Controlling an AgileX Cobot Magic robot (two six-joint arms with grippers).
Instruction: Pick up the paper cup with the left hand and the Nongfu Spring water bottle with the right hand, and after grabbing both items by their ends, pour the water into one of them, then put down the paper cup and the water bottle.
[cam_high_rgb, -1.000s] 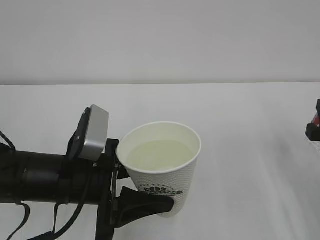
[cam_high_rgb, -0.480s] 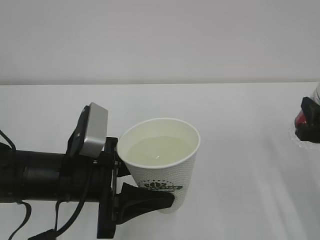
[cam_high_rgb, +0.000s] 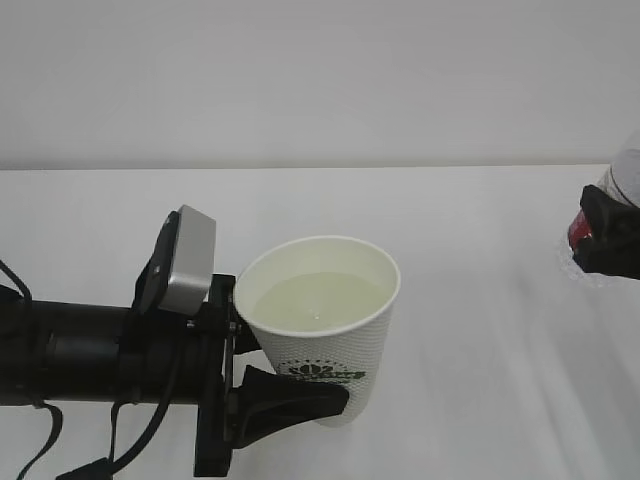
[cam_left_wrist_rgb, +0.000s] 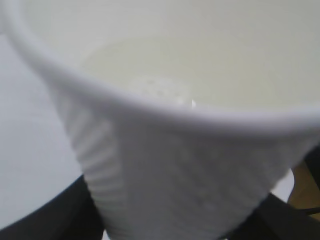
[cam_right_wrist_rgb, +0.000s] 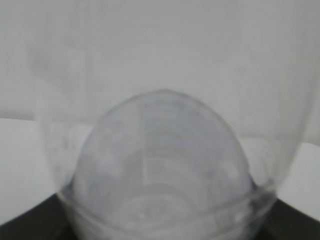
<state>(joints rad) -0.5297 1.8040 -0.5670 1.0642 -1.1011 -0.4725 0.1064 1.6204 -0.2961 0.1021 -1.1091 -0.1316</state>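
Observation:
Next, I set the water bottle on the white table with my right gripper, slightly nearer the paper cup (cam_high_rgb: 535, 281).
The white paper cup (cam_high_rgb: 335, 365) with its dark green logo stands upright in my left gripper (cam_high_rgb: 305, 395), which is shut on its lower part; the black arm comes in from the left. Pale yellowish water (cam_high_rgb: 318, 298) fills much of the cup. Up close in the left wrist view, the cup (cam_left_wrist_rgb: 175, 165) fills the picture, with the water (cam_left_wrist_rgb: 200, 70) inside and black fingers (cam_left_wrist_rgb: 45, 222) on both sides. At the right edge my right gripper (cam_high_rgb: 610, 245) is shut on the Nongfu Spring water bottle (cam_high_rgb: 628, 175); a bit of red label shows. In the right wrist view the clear bottle (cam_right_wrist_rgb: 160, 150) blocks almost everything.
A white table (cam_high_rgb: 480, 350) stretches under both arms to a plain white wall behind. A silver-grey camera block (cam_high_rgb: 188, 262) sits on the left wrist beside the cup's rim.
The right gripper with the bottle has come further into view, moving left and slightly up. The cup has shifted up a little and now holds still.

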